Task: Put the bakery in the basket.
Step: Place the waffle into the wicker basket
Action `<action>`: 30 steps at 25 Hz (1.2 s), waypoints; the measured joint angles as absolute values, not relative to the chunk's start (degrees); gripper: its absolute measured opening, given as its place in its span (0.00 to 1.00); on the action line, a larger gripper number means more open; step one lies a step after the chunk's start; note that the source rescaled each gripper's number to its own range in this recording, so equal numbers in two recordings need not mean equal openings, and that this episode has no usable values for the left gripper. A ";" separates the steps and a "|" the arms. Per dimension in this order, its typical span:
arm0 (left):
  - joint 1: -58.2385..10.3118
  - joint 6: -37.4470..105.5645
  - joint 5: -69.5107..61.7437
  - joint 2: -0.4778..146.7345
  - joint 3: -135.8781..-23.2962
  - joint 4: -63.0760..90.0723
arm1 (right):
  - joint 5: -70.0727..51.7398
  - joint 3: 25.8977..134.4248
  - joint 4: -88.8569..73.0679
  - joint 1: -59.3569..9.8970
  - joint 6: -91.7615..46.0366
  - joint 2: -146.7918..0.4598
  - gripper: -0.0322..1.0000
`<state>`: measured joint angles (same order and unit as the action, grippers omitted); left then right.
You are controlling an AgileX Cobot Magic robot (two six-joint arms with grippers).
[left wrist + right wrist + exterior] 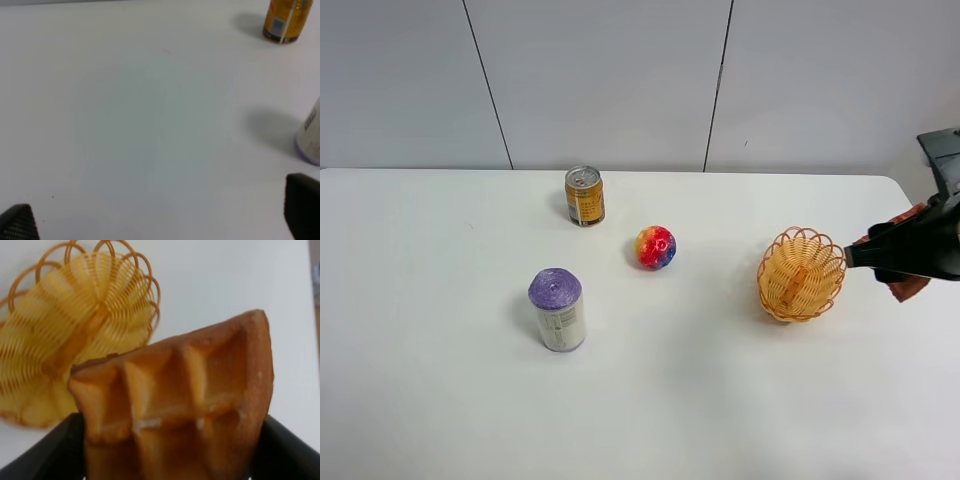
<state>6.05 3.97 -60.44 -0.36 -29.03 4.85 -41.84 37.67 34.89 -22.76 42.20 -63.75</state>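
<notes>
My right gripper needs to set the bakery down on the brown piece inside the orange woven basket (799, 280) (83, 334).
The bakery, an orange-brown waffle wedge (185, 400) with square dents, is held between the jaws of my right gripper (170, 455), which is shut on it. In the exterior high view this gripper (880, 255) hovers just right of the basket (801, 275), with bits of the waffle (910, 287) showing around it. The orange woven basket (75, 335) is empty and lies beside the waffle in the right wrist view. My left gripper (160, 220) is open and empty over bare table; it does not show in the exterior high view.
A multicoloured ball (655, 247) lies mid-table. A gold can (585, 195) stands at the back, also in the left wrist view (285, 20). A purple-topped container (558, 309) stands left of centre, its edge also in the left wrist view (312, 135). The table's right edge is close to my right gripper.
</notes>
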 joint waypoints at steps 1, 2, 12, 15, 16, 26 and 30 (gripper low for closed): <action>6.05 3.97 -60.44 -0.36 -29.03 4.85 | -38.64 37.04 35.46 -21.58 43.86 -66.25 0.03; 6.05 3.97 -60.44 -0.36 -29.03 4.85 | -35.43 36.70 35.79 -20.08 44.89 -69.01 0.03; 6.05 3.97 -60.44 -0.36 -29.03 4.85 | -8.98 36.46 36.08 -13.02 46.50 -90.94 0.03; 6.05 3.97 -60.44 -0.36 -29.03 4.85 | -6.86 36.35 35.96 -13.02 46.55 -92.56 0.03; 6.05 3.97 -60.44 -0.36 -29.03 4.85 | -6.55 36.35 36.09 -13.02 46.55 -92.56 0.03; 6.05 3.97 -60.44 -0.36 -29.03 4.85 | -5.86 36.35 36.24 -13.02 46.55 -92.50 0.60; 6.05 3.97 -60.44 -0.36 -29.03 4.85 | -5.82 36.70 36.24 -13.02 46.55 -92.50 0.96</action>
<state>6.05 3.97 -60.44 -0.36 -29.03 4.85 -5.82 36.70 36.24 -13.02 46.55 -92.50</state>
